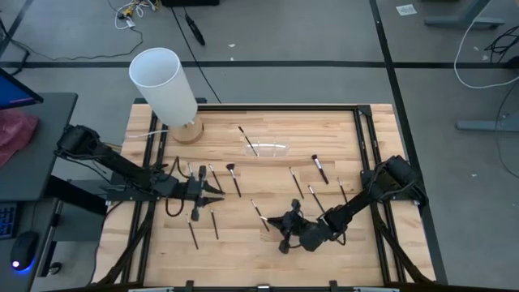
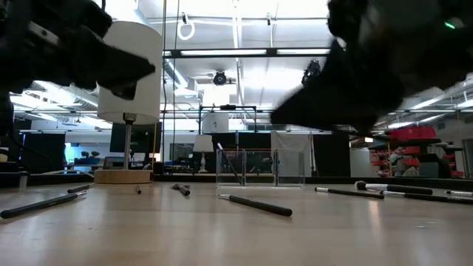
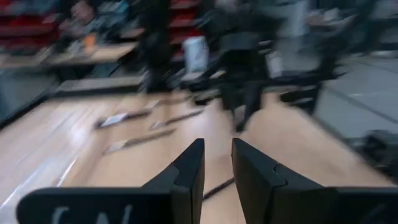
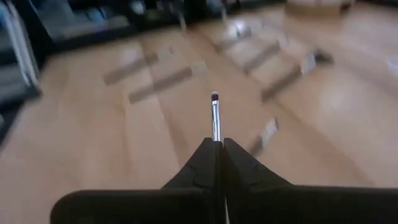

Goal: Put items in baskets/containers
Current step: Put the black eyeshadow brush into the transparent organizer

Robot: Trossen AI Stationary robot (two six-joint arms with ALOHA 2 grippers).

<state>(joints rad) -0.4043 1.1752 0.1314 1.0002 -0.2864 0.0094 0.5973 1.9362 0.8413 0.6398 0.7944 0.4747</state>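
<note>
The brush's tip is straight ahead of my right gripper. My left gripper needs to take that tip (image 4: 216, 113) so that my right gripper can grip the brush again crosswise.
Several thin dark-handled brushes (image 1: 235, 178) lie flat and scattered on the wooden table. One more brush (image 1: 247, 139) leans in the low clear holder (image 1: 268, 148), which also shows in the low view as the holder (image 2: 259, 168). My right gripper (image 1: 285, 225) hovers over the table's near middle and, in its wrist view, the gripper (image 4: 216, 146) is shut on a brush. My left gripper (image 1: 203, 195) is over the brushes on the left; its fingers (image 3: 217, 155) stand a narrow gap apart and hold nothing. My right gripper pinches a slim brush by its handle (image 4: 216, 134) between both fingertips. The fingers lie along the brush, so its metal ferrule and dark tip (image 4: 214, 97) stick out straight ahead of them. The brush appears lifted clear of the table.
A tall white cylinder on a wooden base (image 1: 166, 85) stands at the table's far left corner, left of the holder. Loose brushes lie on the right (image 1: 319, 168) and near the left gripper (image 1: 214, 223). One brush (image 2: 255, 205) lies close to the right gripper.
</note>
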